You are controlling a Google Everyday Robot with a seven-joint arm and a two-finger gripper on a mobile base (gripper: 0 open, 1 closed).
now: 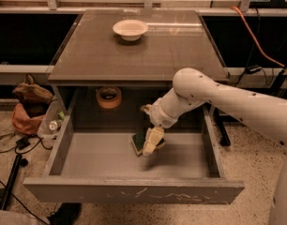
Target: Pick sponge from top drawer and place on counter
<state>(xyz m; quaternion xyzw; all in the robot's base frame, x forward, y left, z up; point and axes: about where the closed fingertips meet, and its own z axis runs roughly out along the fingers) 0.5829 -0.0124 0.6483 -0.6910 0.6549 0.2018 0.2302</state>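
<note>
Next, my right gripper will close around the middle of the sponge (149,142) in the top drawer, since the sponge needs to go up to the counter.
The top drawer (134,191) stands pulled open below the counter (134,60). The sponge (138,143), dark green over yellow, lies on the drawer's grey floor near the middle back. My right gripper reaches down into the drawer from the right. Its fingers are right at the sponge and cover part of it. I cannot tell whether it touches or grips the sponge. The robot's white arm (228,102) crosses the drawer's right side.
A white bowl (130,29) sits on the counter's far middle. A roll of tan tape (109,97) lies at the drawer's back left. A brown and orange bag (30,108) and cables lie on the floor at left. An orange cable (256,36) hangs at right.
</note>
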